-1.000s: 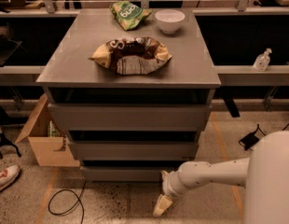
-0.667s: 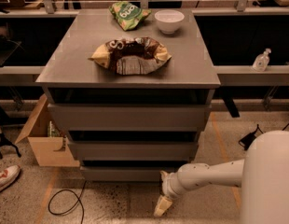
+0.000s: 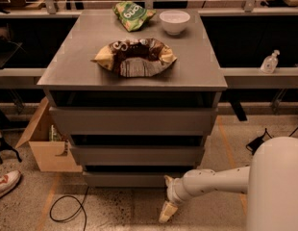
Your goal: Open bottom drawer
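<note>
The bottom drawer's front has a top edge [image 3: 164,173], and my gripper should close on it toward the end farther from the cardboard box.
The bottom drawer [image 3: 132,178] is the lowest grey flat front of the cabinet, sitting nearly flush under the middle drawer [image 3: 137,154] and the top drawer [image 3: 133,121]. My gripper [image 3: 167,211] hangs low at the end of the white arm [image 3: 211,182], just in front of and below the bottom drawer's right end, near the floor. It points down toward the floor and touches no drawer front.
On the cabinet top lie a brown chip bag [image 3: 135,57], a green bag [image 3: 132,14] and a white bowl [image 3: 174,21]. A cardboard box [image 3: 45,146] stands left of the cabinet. A black cable [image 3: 67,208] and a shoe [image 3: 6,183] lie on the floor.
</note>
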Robot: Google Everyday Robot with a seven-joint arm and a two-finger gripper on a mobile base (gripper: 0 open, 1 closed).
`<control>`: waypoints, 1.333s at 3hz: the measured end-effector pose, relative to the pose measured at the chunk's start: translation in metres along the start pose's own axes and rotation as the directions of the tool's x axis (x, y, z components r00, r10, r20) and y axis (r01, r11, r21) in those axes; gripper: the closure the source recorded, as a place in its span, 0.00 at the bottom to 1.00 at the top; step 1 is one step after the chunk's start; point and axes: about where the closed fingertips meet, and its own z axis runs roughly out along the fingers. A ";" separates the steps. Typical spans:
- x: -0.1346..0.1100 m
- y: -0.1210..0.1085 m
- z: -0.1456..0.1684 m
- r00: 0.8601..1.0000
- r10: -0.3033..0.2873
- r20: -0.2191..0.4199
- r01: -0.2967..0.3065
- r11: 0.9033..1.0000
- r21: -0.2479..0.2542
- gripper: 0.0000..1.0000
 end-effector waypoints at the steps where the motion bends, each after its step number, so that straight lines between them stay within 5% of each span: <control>1: 0.004 -0.001 0.007 0.999 -0.027 0.023 0.027 1.000 -0.005 0.00; 4: 0.022 -0.039 0.057 0.976 -0.208 0.071 0.206 0.978 0.039 0.00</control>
